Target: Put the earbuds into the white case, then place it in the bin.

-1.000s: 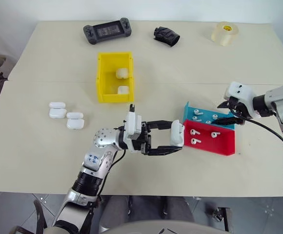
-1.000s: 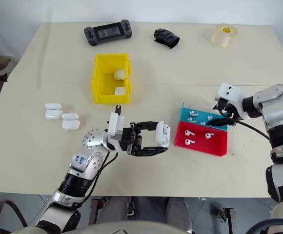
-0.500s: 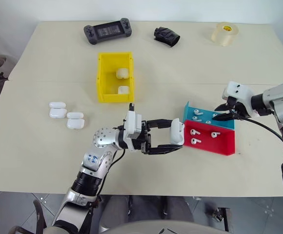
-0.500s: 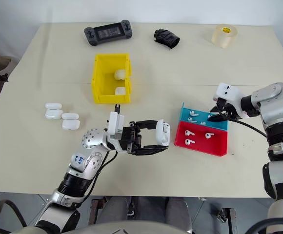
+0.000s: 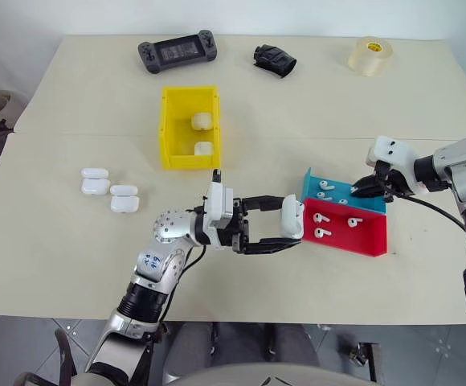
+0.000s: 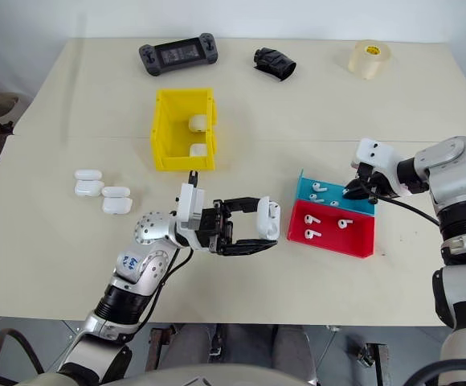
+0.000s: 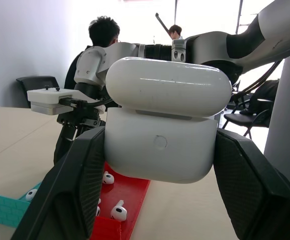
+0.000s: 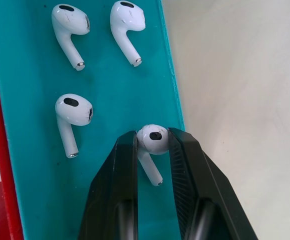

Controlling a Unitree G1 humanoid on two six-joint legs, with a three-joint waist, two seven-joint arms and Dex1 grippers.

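My left gripper holds the white case beside the red tray. My right gripper will put the earbud down inside the white case (image 5: 290, 218) and let go. The earbud is still down in the blue tray.
My left gripper (image 5: 290, 222) is shut on a white case (image 5: 294, 211), holding it well above the table beside the red tray (image 5: 363, 238). In the left wrist view the case (image 7: 165, 125) sits between both fingers (image 7: 80, 185), lid uppermost. My right gripper (image 5: 363, 188) reaches down into the blue tray (image 8: 30, 175), and its fingers are shut on the head of one earbud (image 8: 153, 137). Three more earbuds (image 8: 72, 112) lie loose in that blue tray. The red tray holds other earbuds (image 5: 321, 217). The yellow bin (image 5: 169, 129) stands further back with two cases (image 5: 202, 121) inside.
Two open white cases (image 5: 95, 182) (image 5: 124, 199) lie on the table's left side. Along the far edge are a handheld game console (image 5: 176, 53), a black object (image 5: 274, 59) and a tape roll (image 5: 369, 55). People sit in the background (image 7: 102, 35).
The right gripper's fingers have closed onto an earbud in the blue tray. The left arm has kept still with the case.
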